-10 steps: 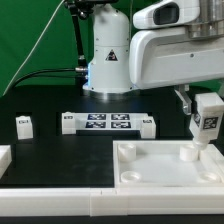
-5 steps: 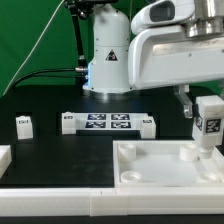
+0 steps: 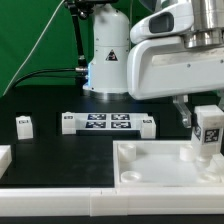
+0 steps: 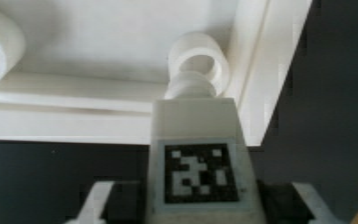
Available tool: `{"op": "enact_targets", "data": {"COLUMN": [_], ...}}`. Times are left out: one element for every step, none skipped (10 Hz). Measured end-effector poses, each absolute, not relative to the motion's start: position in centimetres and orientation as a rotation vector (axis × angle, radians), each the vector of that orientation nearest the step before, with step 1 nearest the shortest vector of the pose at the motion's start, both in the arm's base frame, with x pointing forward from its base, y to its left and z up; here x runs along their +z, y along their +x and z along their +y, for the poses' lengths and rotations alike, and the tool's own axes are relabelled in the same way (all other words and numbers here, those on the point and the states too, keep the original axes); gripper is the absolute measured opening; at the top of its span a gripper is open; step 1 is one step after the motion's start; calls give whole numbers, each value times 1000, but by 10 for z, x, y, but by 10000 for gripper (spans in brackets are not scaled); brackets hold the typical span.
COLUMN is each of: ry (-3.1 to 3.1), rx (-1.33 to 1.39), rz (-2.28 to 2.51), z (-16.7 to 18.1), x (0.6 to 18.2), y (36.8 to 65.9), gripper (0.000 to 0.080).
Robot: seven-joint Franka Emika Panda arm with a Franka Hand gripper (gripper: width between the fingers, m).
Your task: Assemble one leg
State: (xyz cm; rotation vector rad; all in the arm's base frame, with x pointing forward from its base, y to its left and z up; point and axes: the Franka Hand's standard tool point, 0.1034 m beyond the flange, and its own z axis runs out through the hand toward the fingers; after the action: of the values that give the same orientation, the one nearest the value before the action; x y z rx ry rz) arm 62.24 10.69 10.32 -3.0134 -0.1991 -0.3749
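Observation:
My gripper will release the white leg upright in the round socket at the white tray's near corner (image 3: 210, 175) (image 4: 197, 62).
A white leg (image 3: 207, 131) with a black-and-white tag stands upright in my gripper (image 3: 203, 118) at the exterior view's right. Its lower end is still above a round socket (image 3: 192, 155) in the white tray (image 3: 150, 165). In the wrist view the leg (image 4: 197, 150) fills the middle, tag facing the camera, with my fingers (image 4: 108, 200) closed against both its sides. Its tip points at a round socket (image 4: 197, 62) in the tray (image 4: 87, 95). A second small white leg (image 3: 24, 124) with a tag lies on the black table at the exterior view's left.
The marker board (image 3: 106, 123) lies in the middle of the table before the robot base (image 3: 108, 60). A white part (image 3: 4, 158) sits at the left edge. A white rail (image 3: 60, 203) runs along the front. Another round socket (image 4: 2, 48) shows in the tray.
My gripper and the held leg have shifted a little down over the tray's socket. Nothing else moved.

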Motion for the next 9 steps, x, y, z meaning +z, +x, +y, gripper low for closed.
{"op": "enact_targets", "data": {"ry": [-3014, -3014, -3014, -3013, -3012, -3011, -3010, -3009, -3009], "rx": [-366, -357, -354, -356, -356, -355, -357, -365, -377], "rz": [-202, -203, -205, -209, -213, -215, -215, -219, -220], "z": [108, 109, 110, 112, 114, 116, 118, 118, 117], "x": [98, 94, 93, 92, 91, 88, 84, 83, 81], "y": [622, 621, 620, 620, 620, 621, 621, 622, 622], "gripper": [291, 291, 291, 291, 291, 291, 291, 291, 291]}}
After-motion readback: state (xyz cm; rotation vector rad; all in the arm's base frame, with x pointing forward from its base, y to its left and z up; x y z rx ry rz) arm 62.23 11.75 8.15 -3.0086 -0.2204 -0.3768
